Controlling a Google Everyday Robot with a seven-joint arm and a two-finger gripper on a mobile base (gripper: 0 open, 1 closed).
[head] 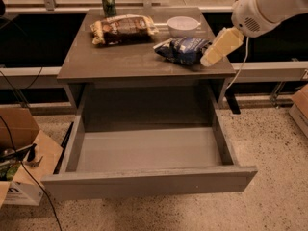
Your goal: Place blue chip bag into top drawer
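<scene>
The robot's gripper will close on the end of the blue chip bag (pixel 203 50) that is farthest from the brown-and-tan snack bag.
The blue chip bag (pixel 182 49) lies crumpled on the right side of the brown table top (pixel 120 61), near its front edge. The gripper (pixel 208 59), cream-coloured at the end of the white arm (pixel 269 6), reaches in from the upper right and sits right beside the bag's right end. The top drawer (pixel 144 150) stands pulled wide open below the table, with its grey inside bare and its flat front panel (pixel 149 181) nearest to me.
A larger brown-and-tan snack bag (pixel 123 29), a white bowl (pixel 183 25) and a green can (pixel 109 3) sit at the back of the table. An open cardboard box (pixel 21 158) with cables stands on the floor at left. Another box edge (pixel 301 107) is at right.
</scene>
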